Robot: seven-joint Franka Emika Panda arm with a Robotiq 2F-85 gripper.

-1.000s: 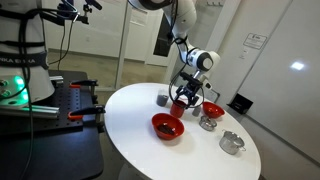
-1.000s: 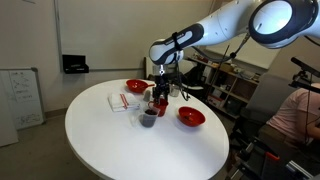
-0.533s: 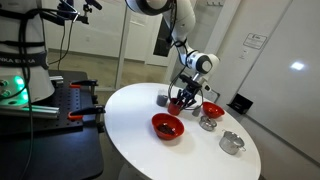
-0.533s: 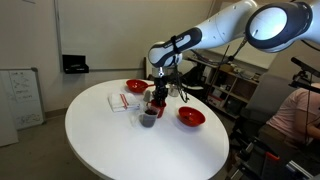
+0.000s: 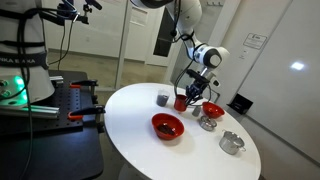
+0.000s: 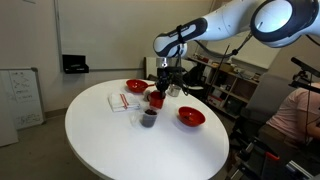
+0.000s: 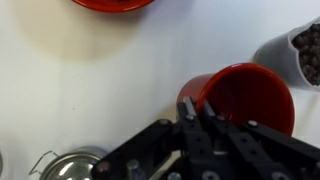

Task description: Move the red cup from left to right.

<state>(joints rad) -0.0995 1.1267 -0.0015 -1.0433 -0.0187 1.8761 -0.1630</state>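
Observation:
My gripper is going to put the red cup down on the white table [image 5: 195, 142] next to the nearer red bowl.
The red cup [image 7: 250, 95] is a small glossy cup on the round white table [image 5: 130, 125]. In the wrist view it lies right of centre, with my gripper [image 7: 194, 110] shut on its near rim: one finger is inside the cup and one outside. Both exterior views show the arm coming down from above onto the red cup [image 5: 181, 102] [image 6: 157, 100], and the gripper [image 6: 160, 91] sits over its top. I cannot tell whether its base still touches the table.
A grey cup [image 5: 163, 99] [image 6: 149, 118] [image 7: 305, 50] stands close beside the red one. Two wide red bowls [image 5: 167, 126] [image 5: 211, 109] and two metal containers [image 5: 231, 142] [image 5: 208, 123] sit nearby. A cloth towel [image 6: 120, 102] lies near the far bowl [image 6: 136, 86].
The jaws have closed onto the red cup's rim. The wrist has risen a little over the cup.

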